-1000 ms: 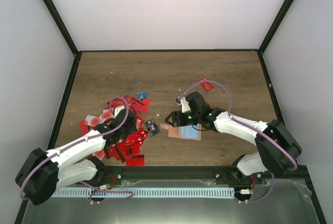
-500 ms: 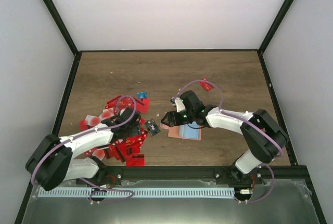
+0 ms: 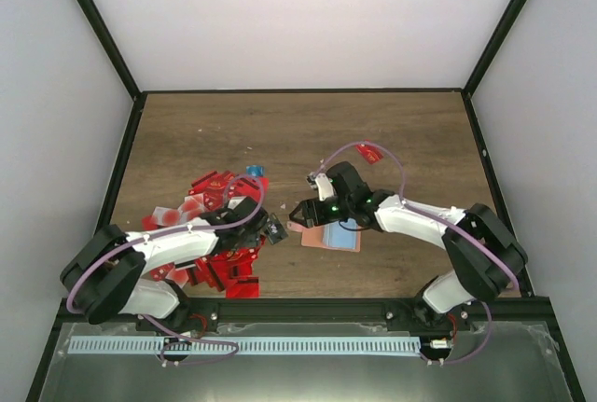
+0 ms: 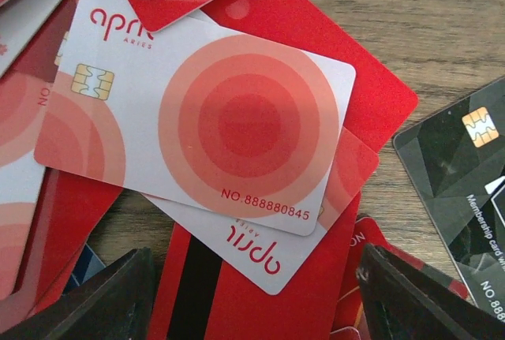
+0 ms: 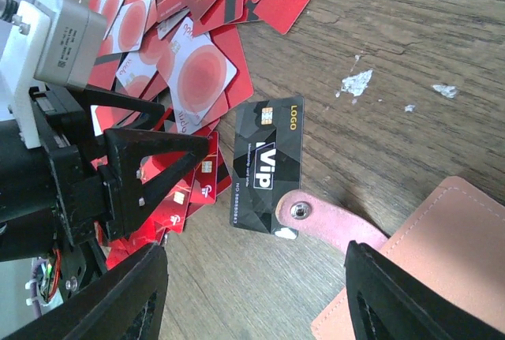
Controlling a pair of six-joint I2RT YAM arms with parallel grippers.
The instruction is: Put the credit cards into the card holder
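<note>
The black-striped red card is lying at a slant between my left gripper's fingers, so I will open them wide, turn them square and take it by its long edges (image 4: 346,265).
The credit cards (image 3: 216,234) lie in a mostly red heap at the left. My left gripper (image 3: 254,228) hangs low over the heap's right edge, open and empty. In the left wrist view its jaws (image 4: 260,308) straddle a red card, just below two pale cards with red rings (image 4: 213,115). A black card (image 4: 465,166) lies alone to the right of the heap (image 5: 268,165). The salmon-tan card holder (image 3: 331,238) lies flat, its pink snap strap (image 5: 331,226) touching the black card's corner. My right gripper (image 3: 300,213) hovers open above strap and black card (image 5: 256,300), holding nothing.
One red card (image 3: 371,152) lies apart at the back right and a blue one (image 3: 252,172) at the heap's far edge. White flecks (image 5: 357,82) dot the wood. The two grippers stand close together, with the left gripper's fingers (image 5: 150,158) showing in the right wrist view.
My left gripper has opened wider and shifted right over the heap's edge as its forearm swung down. My right gripper has slid slightly left, toward the black card.
</note>
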